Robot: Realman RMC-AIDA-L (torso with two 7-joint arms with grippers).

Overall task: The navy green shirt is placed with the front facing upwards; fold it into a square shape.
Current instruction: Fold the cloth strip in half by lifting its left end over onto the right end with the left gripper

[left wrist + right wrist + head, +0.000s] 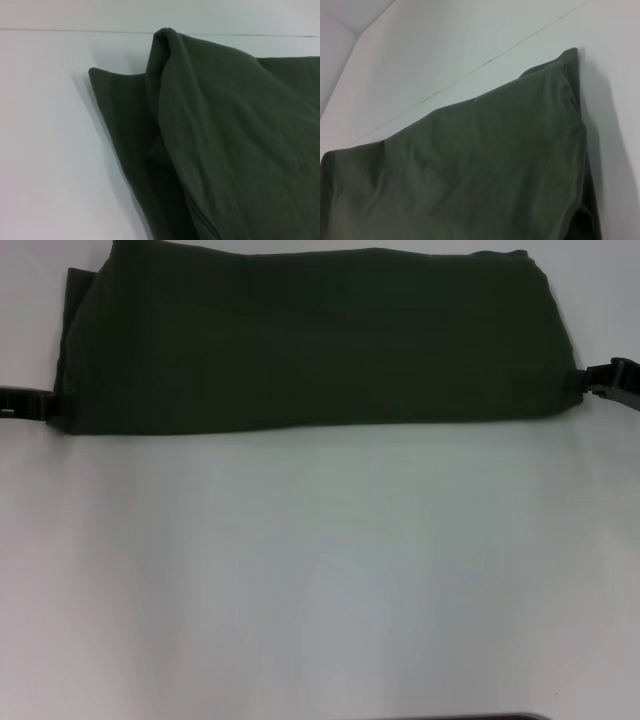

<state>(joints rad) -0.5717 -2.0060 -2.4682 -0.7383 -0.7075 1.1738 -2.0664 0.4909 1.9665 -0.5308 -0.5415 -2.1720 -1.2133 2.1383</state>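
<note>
The shirt's end is pinched in my left gripper behind its front corner, so I should open it and take the cloth nearer that corner (70,426) before dragging the shirt toward me.
The olive green shirt (310,340) lies folded into a wide dark band across the far part of the white table (320,570). Only plain green cloth shows. My left gripper (48,405) sits at the band's left end, low near its front edge and touching the cloth. At the right end my right gripper (590,382) meets the shirt's corner. In the left wrist view the shirt (235,140) has a raised fold over a flatter layer. The right wrist view has the shirt (485,165) lying smooth with one corner pointing away.
Bare white tabletop spreads in front of the shirt toward me. A thin dark strip (470,717) shows at the picture's near edge. A seam line (485,62) where the table ends runs behind the shirt.
</note>
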